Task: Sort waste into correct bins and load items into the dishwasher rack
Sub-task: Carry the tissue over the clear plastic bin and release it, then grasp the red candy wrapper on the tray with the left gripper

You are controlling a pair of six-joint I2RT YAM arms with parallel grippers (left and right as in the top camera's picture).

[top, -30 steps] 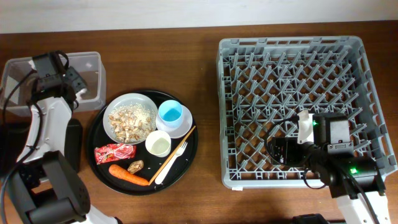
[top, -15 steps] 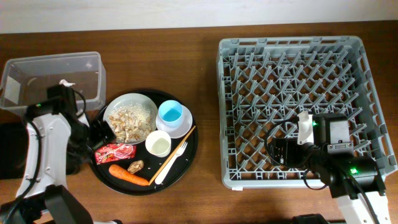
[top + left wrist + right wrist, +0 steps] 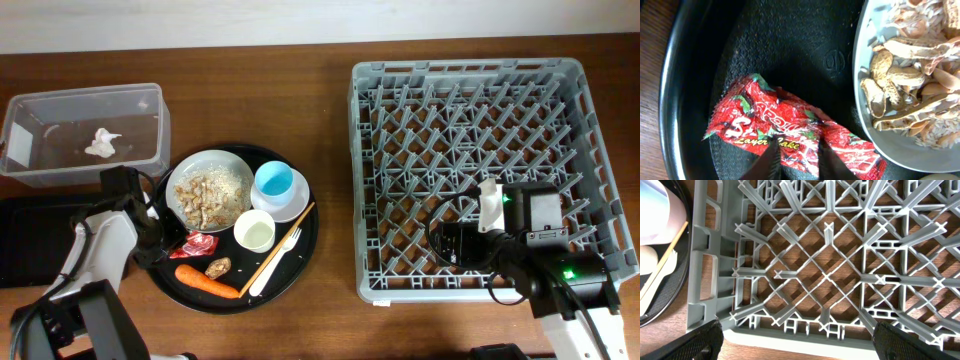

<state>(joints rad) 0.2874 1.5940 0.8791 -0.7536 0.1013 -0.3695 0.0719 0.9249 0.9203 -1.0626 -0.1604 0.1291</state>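
Observation:
My left gripper is still open over the flat wrapper's near edge; next I close and come up empty, then open, pinch deeper around the printed middle (image 3: 780,137), then lift.
The red-and-white wrapper (image 3: 202,243) (image 3: 790,125) lies on the round black tray, behind the carrot (image 3: 206,282) and the brown lump (image 3: 218,267). My left gripper (image 3: 166,241) (image 3: 801,157) is down on the wrapper with its fingers still open over it. The white bowl (image 3: 210,190) holds beige food scraps (image 3: 910,85). The light blue cup (image 3: 273,182), cream cup (image 3: 254,233) and white fork (image 3: 277,264) stand on the same tray. The white paper scrap (image 3: 103,143) lies in the clear tub (image 3: 150,95). My right gripper (image 3: 455,243) (image 3: 805,347) is open and empty over the front left corner of the grey rack (image 3: 465,75) (image 3: 825,275).
The shallow black rectangular tray (image 3: 35,240) lies at the far left, below the tub. A thin wooden stick (image 3: 290,235) lies beside the fork. The round black tray (image 3: 305,245) sits between the tub and the rack.
My left arm moved from the clear tub, where the paper scrap now lies, down to the wrapper on the round tray. The right arm has not moved.

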